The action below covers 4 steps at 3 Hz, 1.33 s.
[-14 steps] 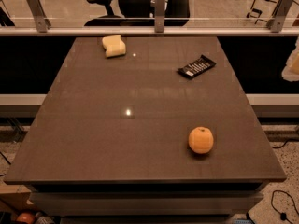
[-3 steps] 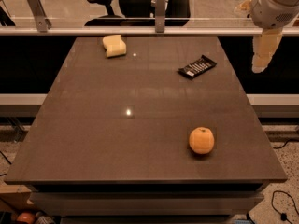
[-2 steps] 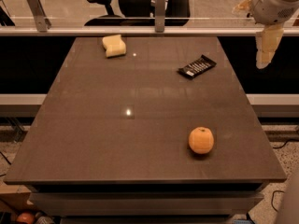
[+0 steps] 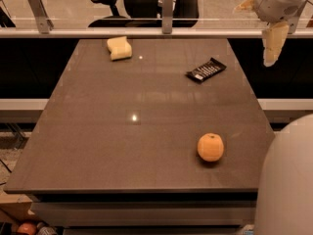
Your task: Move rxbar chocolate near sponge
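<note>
My gripper needs to come down next over the middle of the rxbar chocolate (image 4: pixel 207 69). It should close there and leave both ends of the bar free.
The rxbar chocolate (image 4: pixel 206 70), a flat black wrapper with white lettering, lies at an angle on the far right part of the dark table (image 4: pixel 122 146). The sponge (image 4: pixel 119 48), a pale yellow block, sits near the table's far edge, left of centre. My gripper (image 4: pixel 270 47) hangs at the upper right, beyond the table's right edge, above and to the right of the bar and holding nothing.
A round orange fruit (image 4: pixel 211 147) sits on the near right part of the table. A rail with metal posts (image 4: pixel 167 9) runs along the far edge, with an office chair (image 4: pixel 110 4) behind it. A pale rounded part of the robot (image 4: pixel 286 180) fills the lower right corner.
The arm has come into view at the upper right since the oldest frame. A pale robot part has risen into the lower right corner. The bar, sponge and orange have not moved.
</note>
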{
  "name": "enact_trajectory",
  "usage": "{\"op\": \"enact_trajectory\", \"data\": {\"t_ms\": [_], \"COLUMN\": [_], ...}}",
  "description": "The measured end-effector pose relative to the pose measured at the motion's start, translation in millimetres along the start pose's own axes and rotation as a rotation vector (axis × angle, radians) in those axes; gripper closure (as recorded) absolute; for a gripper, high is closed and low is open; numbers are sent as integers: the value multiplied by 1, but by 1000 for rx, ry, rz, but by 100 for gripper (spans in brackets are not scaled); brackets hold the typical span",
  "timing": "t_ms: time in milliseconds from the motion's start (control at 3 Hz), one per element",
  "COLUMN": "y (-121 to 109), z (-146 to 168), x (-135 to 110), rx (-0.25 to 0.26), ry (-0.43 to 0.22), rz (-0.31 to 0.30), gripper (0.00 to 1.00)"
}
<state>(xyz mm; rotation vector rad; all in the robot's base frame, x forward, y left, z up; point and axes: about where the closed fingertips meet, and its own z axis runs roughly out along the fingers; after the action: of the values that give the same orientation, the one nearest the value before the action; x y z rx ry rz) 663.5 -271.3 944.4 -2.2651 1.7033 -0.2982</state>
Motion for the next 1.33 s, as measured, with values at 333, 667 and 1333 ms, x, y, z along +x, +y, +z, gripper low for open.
{"op": "enact_trajectory", "data": {"t_ms": [333,667,1333], "y": [-11,-21,-23], "z": [8,18,49], "x": [-11,-23,-37], "rx": [-3,-8,-79], "ry": [-27,-50,-67], "rz": [-50,-95,-143], "gripper": [0,0,0]}}
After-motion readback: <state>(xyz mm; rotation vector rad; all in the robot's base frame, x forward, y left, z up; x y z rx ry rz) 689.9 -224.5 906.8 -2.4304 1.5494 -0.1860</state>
